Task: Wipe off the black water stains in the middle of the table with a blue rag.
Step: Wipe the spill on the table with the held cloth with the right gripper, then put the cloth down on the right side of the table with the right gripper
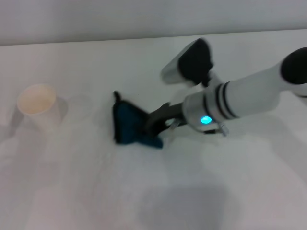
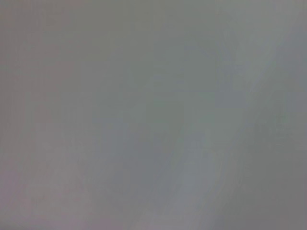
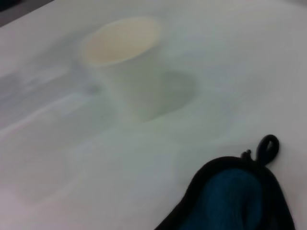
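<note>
The robot's right gripper should release the blue rag on the table point(image 1: 189, 97) under its own white wrist, toward the far edge of the table.
The blue rag point(image 1: 126, 123) lies on the white table point(image 1: 86, 187) near its middle, its black loop point(image 1: 116, 96) pointing away from me. My right gripper point(image 1: 152, 125) reaches in from the right and is shut on the rag's right edge, low on the table. The rag also shows in the right wrist view point(image 3: 235, 201), with its dark edging and loop point(image 3: 267, 145). The black water stains are not visible in any view. My left gripper is out of view; the left wrist view shows only plain grey.
A white paper cup point(image 1: 38, 106) stands upright at the left of the table, well apart from the rag; it also shows in the right wrist view point(image 3: 127, 62). The table's far edge runs along the top of the head view.
</note>
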`<state>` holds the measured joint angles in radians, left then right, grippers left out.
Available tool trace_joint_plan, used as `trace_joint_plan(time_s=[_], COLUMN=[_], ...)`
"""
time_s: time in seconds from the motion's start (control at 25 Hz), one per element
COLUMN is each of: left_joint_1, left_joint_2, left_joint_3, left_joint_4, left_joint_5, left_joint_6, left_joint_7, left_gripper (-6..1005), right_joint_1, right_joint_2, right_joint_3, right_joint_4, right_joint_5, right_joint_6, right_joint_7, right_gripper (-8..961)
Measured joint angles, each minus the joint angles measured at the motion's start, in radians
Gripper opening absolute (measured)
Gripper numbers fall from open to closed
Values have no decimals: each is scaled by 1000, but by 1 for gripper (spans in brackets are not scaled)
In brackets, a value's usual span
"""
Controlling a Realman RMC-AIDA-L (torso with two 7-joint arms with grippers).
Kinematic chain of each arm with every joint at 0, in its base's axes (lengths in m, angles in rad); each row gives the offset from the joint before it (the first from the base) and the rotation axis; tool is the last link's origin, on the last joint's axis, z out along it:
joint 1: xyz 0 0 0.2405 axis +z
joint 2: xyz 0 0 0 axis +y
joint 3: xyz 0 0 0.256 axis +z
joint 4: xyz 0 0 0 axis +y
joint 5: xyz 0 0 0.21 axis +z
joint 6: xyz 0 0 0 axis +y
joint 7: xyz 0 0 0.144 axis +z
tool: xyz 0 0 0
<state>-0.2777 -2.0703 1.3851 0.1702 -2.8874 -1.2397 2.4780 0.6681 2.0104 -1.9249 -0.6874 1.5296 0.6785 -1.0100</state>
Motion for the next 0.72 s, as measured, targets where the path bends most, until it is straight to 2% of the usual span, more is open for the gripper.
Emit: trace_joint_plan(time_s=[0.04, 0.2, 0.36, 0.44, 0.52, 0.72], left_joint_1=[0, 5, 23, 34, 40, 44], left_joint_2=[0, 0, 2, 2, 2, 1], left_joint_3=[0, 0, 0, 0, 0, 0], left_joint_4=[0, 6, 10, 15, 18, 14], left_joint_5=[0, -4, -6, -11, -17, -19], left_joint_6=[0, -12, -39, -55, -59, -59], left_joint_7=[0, -2, -3, -3, -4, -4], left_gripper=[877, 878, 877, 876, 876, 878], right_joint_1=[0, -41, -100, -129, -158, -185], right_joint_2=[0, -16, -9, -6, -7, -9], right_joint_3=[0, 172, 407, 484, 529, 540], right_joint_4=[0, 14, -10, -34, -65, -111], right_joint_5=[0, -110, -268, -306, -320, -338], right_joint_6=[0, 49, 106, 118, 130, 161], right_joint_7=[0, 0, -1, -1, -1, -3], right_gripper=[115, 115, 115, 114, 118, 139])
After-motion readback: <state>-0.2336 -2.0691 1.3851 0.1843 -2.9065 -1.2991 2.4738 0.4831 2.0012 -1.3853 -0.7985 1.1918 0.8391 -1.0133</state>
